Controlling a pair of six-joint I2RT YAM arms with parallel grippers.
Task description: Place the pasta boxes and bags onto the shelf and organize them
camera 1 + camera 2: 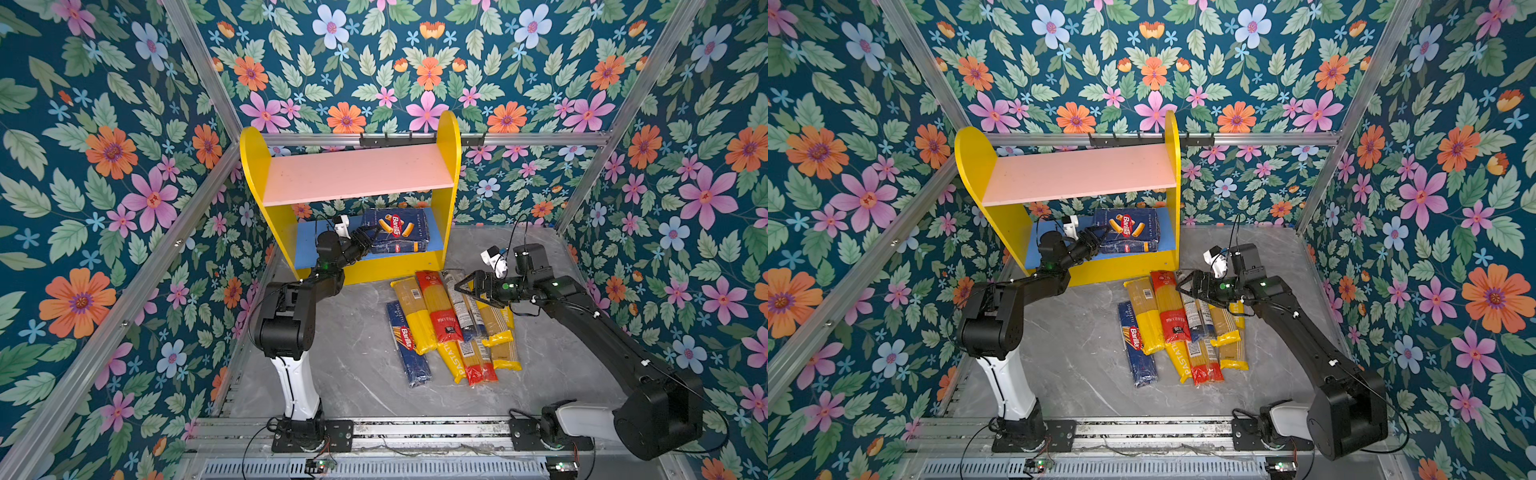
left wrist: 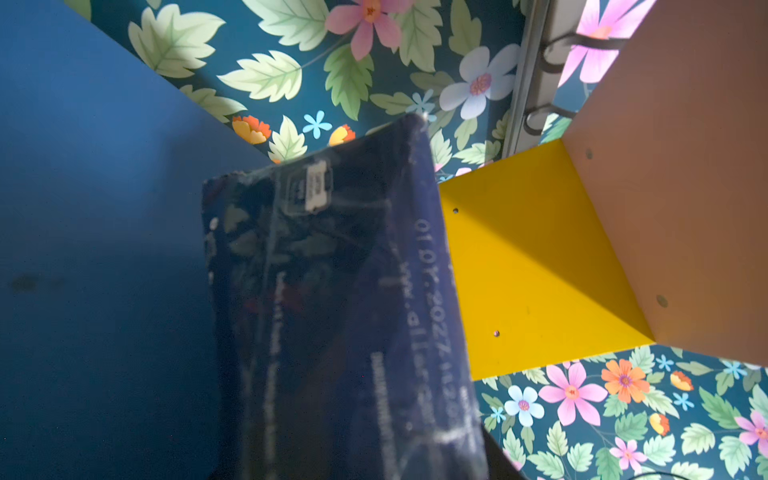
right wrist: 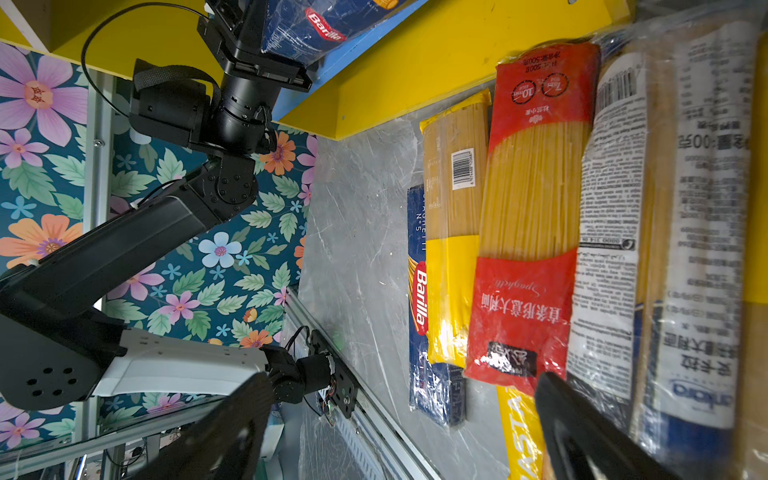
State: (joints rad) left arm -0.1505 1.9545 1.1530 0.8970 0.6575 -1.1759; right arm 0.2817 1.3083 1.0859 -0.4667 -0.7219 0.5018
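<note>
A gap separates the wide Barilla pasta box from the shelf's yellow side near the bags, so my left gripper needs to regrasp the box's end (image 1: 369, 218) and slide it over.
The shelf (image 1: 357, 172) stands at the back. On its blue lower board (image 1: 307, 245) lies the wide Barilla pasta box (image 1: 399, 230), and my left gripper (image 1: 368, 240) is shut on the box's left end. In the left wrist view the box (image 2: 332, 291) runs down between the jaws, hiding them. The narrow Barilla box (image 1: 407, 345) lies on the table beside several bags: a yellow one (image 1: 413, 316), a red-and-clear one (image 1: 438, 305) and a clear one (image 1: 461, 307). My right gripper (image 1: 469, 291) hovers open just above the pile's far end, holding nothing (image 3: 399, 415).
The pink upper board (image 1: 1079, 174) is bare. The shelf's yellow right side (image 1: 451, 199) stands close to the pile's far end. Grey marble tabletop (image 1: 353, 353) stretches between the left arm's base and the pile. Flowered walls close in on three sides.
</note>
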